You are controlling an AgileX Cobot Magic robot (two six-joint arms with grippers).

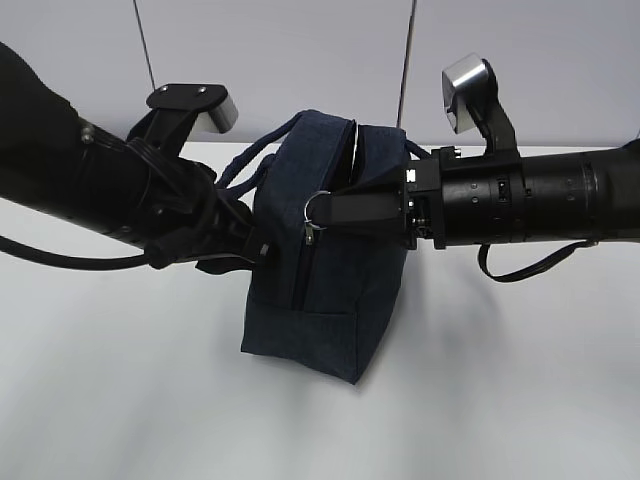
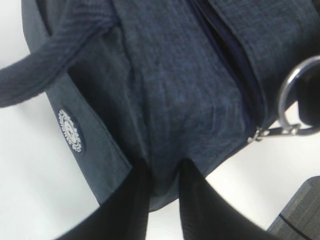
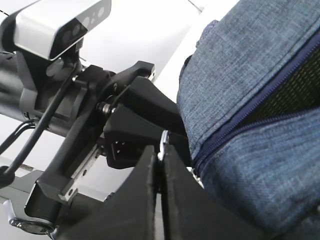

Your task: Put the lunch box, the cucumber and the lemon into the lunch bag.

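Note:
My left gripper is pinching the lunch bag's side close to the height of the ring pull. It should take the fabric lower down [image 1: 264, 290] before my right gripper zips upward.
The navy lunch bag [image 1: 320, 290] stands upright mid-table, and the top of its zipper [image 1: 352, 150] gapes a little. My left gripper [image 1: 255, 245] is at the bag's left end. In the left wrist view the left gripper [image 2: 162, 167] is shut on a fold of the lunch bag [image 2: 170, 90] fabric. My right gripper [image 1: 335, 208] reaches in from the right and is shut on the metal ring pull [image 1: 316, 205]. The ring pull [image 3: 163, 140] pokes out between the tips of the right gripper [image 3: 160, 150]. The lunch box, the cucumber and the lemon are out of view.
The white table [image 1: 120, 380] spreads in front of the bag, with a pale wall behind it. A loop handle [image 1: 250, 160] arches off the bag's left side. The round white logo [image 2: 70, 131] shows on a side panel. The left arm's camera [image 3: 55, 25] sits close to the bag.

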